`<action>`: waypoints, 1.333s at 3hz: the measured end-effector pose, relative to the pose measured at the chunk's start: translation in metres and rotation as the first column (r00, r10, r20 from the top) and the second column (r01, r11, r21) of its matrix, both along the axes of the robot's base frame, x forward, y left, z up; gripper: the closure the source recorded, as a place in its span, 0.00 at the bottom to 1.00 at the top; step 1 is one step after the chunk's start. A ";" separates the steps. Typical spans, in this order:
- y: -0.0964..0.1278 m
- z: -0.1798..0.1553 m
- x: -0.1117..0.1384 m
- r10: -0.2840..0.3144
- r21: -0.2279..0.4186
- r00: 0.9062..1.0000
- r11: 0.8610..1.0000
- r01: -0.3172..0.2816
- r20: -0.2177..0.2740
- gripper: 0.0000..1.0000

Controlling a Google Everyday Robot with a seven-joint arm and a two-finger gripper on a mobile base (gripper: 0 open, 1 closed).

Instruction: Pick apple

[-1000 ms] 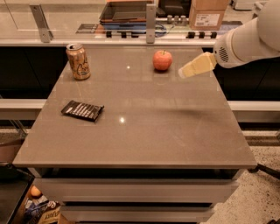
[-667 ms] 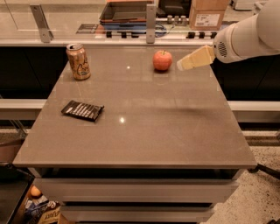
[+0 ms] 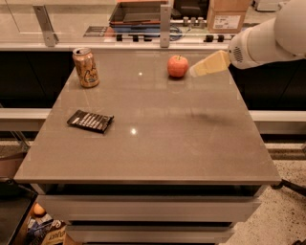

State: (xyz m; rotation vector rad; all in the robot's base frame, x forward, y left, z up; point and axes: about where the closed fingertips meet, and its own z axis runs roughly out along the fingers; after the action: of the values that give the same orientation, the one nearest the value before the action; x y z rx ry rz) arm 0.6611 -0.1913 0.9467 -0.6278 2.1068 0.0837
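The red-orange apple sits near the table's far edge, and my gripper should close on the upper half (image 3: 177, 61) of that apple.
The red-orange apple (image 3: 178, 66) stands upright on the grey table (image 3: 158, 139) near its far edge, right of centre, stem up. My gripper (image 3: 196, 71) comes in from the upper right on a white arm; its yellowish tip hangs just right of the apple, a small gap apart, well above the tabletop.
A gold-tan soda can (image 3: 86, 67) stands at the far left of the table. A dark flat snack packet (image 3: 90, 121) lies at the left middle. A counter with a tray (image 3: 138, 12) and a cardboard box (image 3: 228, 14) runs behind. A small orange fruit (image 3: 39, 209) lies in an open box at lower left.
The arm and gripper have moved left and slightly back, toward the apple. The apple, can and packet have not moved.
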 end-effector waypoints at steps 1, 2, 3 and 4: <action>0.006 -0.019 0.019 0.024 0.046 0.999 0.999 -0.023 -0.022 0.00; 0.012 -0.040 0.033 0.043 0.098 0.999 0.994 -0.039 -0.030 0.00; 0.020 -0.052 0.045 0.059 0.141 0.998 0.988 -0.058 -0.003 0.00; 0.031 -0.055 0.063 0.085 0.182 0.995 0.979 -0.092 0.044 0.00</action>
State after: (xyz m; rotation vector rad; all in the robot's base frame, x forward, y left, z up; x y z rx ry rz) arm 0.7243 -0.1600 0.8915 -0.6065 2.0083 0.3117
